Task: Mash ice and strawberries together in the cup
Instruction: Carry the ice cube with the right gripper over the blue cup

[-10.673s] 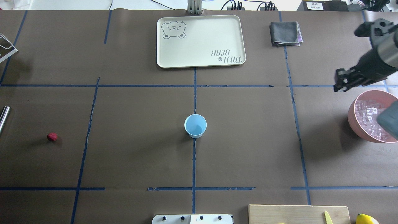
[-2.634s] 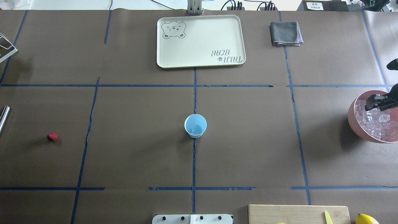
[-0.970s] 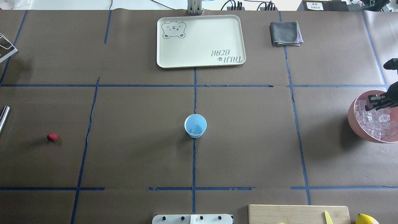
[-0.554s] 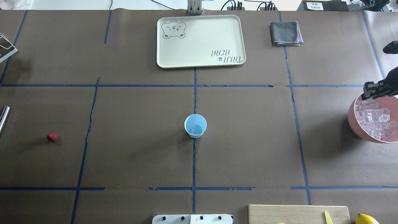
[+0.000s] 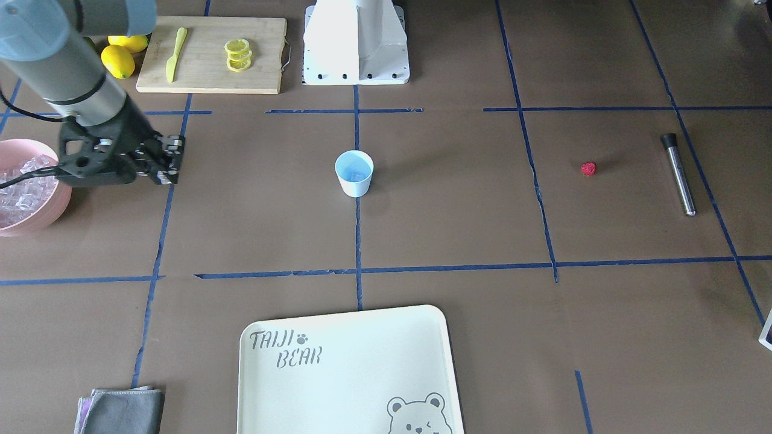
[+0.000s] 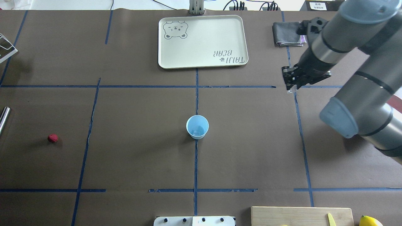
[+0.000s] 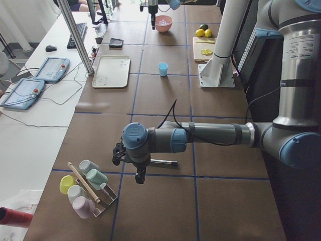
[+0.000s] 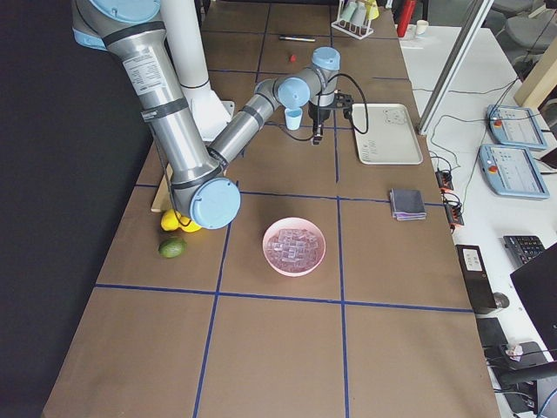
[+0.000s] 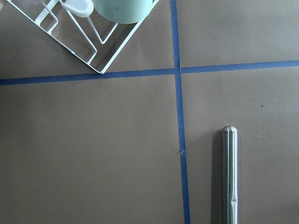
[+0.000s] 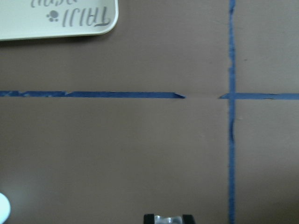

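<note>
The right gripper will drop the clear ice cube inside the light-blue cup (image 5: 354,172), over its bottom ice.
The light-blue cup (image 6: 197,126) stands upright at the table's middle, also seen in the front view (image 5: 354,173), with clear ice (image 6: 198,130) in its bottom. My right gripper (image 6: 290,84) hovers above the table, right of and beyond the cup, shut on a clear ice cube (image 10: 168,219). The pink bowl (image 5: 47,208) of ice cubes (image 5: 18,187) sits at the right end. The red strawberry (image 6: 52,138) lies alone far left. My left gripper (image 7: 139,176) shows only in the exterior left view, above the steel muddler (image 9: 229,172); I cannot tell its state.
A cream bear tray (image 6: 202,40) and a grey cloth (image 6: 287,34) lie at the far side. A cutting board (image 5: 211,54) with lemon slices and whole lemons (image 5: 117,60) sits near the robot base. A cup rack (image 7: 88,187) stands at the left end.
My right gripper has risen out of the pink bowl and swung left across the table toward the cup, carrying an ice cube. The cup, empty at first, now holds ice.
</note>
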`<action>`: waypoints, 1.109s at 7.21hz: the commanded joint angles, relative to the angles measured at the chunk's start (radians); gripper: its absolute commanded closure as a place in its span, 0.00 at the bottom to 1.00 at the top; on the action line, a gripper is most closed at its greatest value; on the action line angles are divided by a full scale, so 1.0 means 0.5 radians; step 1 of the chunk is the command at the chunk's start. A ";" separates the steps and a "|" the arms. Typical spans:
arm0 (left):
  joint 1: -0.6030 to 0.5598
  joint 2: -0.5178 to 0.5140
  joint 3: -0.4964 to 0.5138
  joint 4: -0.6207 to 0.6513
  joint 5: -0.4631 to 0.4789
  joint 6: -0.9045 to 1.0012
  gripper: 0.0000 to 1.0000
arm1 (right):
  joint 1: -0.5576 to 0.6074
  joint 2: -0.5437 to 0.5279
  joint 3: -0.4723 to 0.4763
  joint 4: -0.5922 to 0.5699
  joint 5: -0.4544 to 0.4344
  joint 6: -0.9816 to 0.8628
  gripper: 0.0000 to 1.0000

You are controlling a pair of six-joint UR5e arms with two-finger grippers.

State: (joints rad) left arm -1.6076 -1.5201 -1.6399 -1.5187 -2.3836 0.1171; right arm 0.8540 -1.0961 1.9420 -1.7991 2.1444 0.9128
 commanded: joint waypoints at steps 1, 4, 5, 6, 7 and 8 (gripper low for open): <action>0.000 -0.006 0.000 0.000 0.003 -0.001 0.00 | -0.381 0.380 -0.183 -0.007 -0.268 0.446 1.00; 0.003 -0.003 0.006 0.000 0.003 0.002 0.00 | -0.707 0.719 -0.615 0.274 -0.561 0.870 1.00; 0.000 -0.003 0.009 0.000 0.003 0.002 0.00 | -0.750 0.795 -0.738 0.294 -0.634 0.880 1.00; 0.000 -0.003 0.015 0.000 0.003 0.005 0.00 | -0.766 0.814 -0.773 0.294 -0.641 0.883 1.00; 0.003 -0.003 0.015 0.000 0.003 0.005 0.00 | -0.772 0.809 -0.773 0.291 -0.644 0.889 1.00; 0.003 -0.003 0.018 0.000 0.003 0.005 0.00 | -0.772 0.805 -0.773 0.282 -0.641 0.889 1.00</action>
State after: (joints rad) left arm -1.6067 -1.5217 -1.6322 -1.5186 -2.3823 0.1194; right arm 0.4713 -0.6947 1.5614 -1.6562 1.8257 1.3549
